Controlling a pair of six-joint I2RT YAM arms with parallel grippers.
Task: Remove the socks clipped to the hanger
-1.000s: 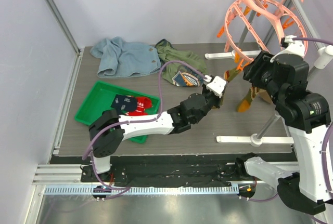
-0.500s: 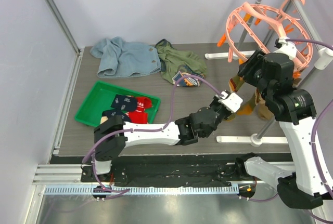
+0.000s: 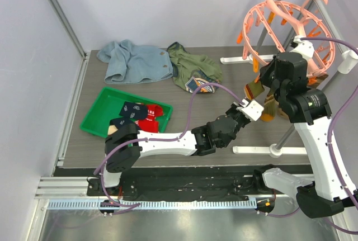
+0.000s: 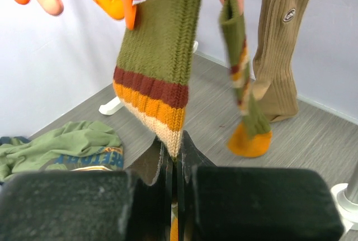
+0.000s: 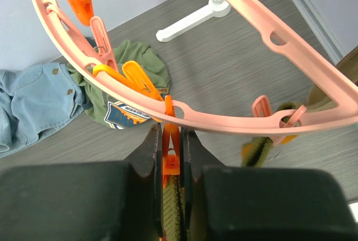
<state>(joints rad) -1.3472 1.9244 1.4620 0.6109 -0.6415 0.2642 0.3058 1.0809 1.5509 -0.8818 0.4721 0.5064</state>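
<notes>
The striped olive sock, still hanging from the salmon-pink hanger, will leave my left gripper over the red sock in the green tray (image 3: 144,128).
The salmon-pink hanger (image 3: 285,23) hangs at the upper right with several socks clipped under it. My left gripper (image 3: 250,108) is shut on the middle of an olive sock, just below its maroon, orange and cream stripes (image 4: 156,67). An orange clip (image 4: 130,3) holds that sock's top. Beside it hang an olive sock with an orange toe (image 4: 244,107) and a tan sock (image 4: 277,45). My right gripper (image 3: 267,79) is shut on an orange clip (image 5: 172,140) just under the pink ring (image 5: 235,122). Olive sock fabric (image 5: 174,207) shows below that clip.
A green tray (image 3: 95,119) at the left holds a red sock (image 3: 151,115) and a navy sock (image 3: 133,108). A light-blue garment (image 3: 134,62) and an olive garment (image 3: 196,67) lie at the back. White rack feet (image 3: 274,150) and grey poles stand at the right.
My left gripper has moved a little right and stayed shut on the striped sock's middle. My right gripper has moved down to the ring and closed on the clip. The hanger has tilted.
</notes>
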